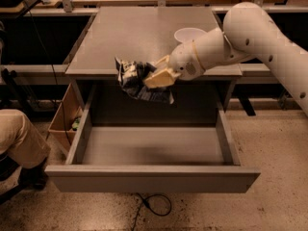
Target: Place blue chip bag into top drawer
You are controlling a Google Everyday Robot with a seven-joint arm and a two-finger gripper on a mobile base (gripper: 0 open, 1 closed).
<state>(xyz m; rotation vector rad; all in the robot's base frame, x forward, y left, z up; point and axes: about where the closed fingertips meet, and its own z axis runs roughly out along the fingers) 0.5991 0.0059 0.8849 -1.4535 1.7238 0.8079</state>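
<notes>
The blue chip bag is in my gripper. I will let go of it near the middle of the drawer's bare bottom [139, 140], a little toward the cardboard box.
The blue chip bag [136, 82] is a crinkled dark foil bag with white marks. It hangs in the air in front of the grey table's front edge, above the back of the open top drawer [153, 177]. My gripper [155, 76] is shut on the bag's right side, with its tan fingers [161, 77] pressed on the foil. The white arm reaches in from the upper right. The drawer is pulled out wide and its floor is bare.
A white bowl [188, 34] stands on the grey table [130, 32] behind the arm. A tan cardboard box [65, 117] sits on the floor left of the drawer. A person's leg [19, 138] is at the left edge. A cable [156, 206] lies on the floor under the drawer front.
</notes>
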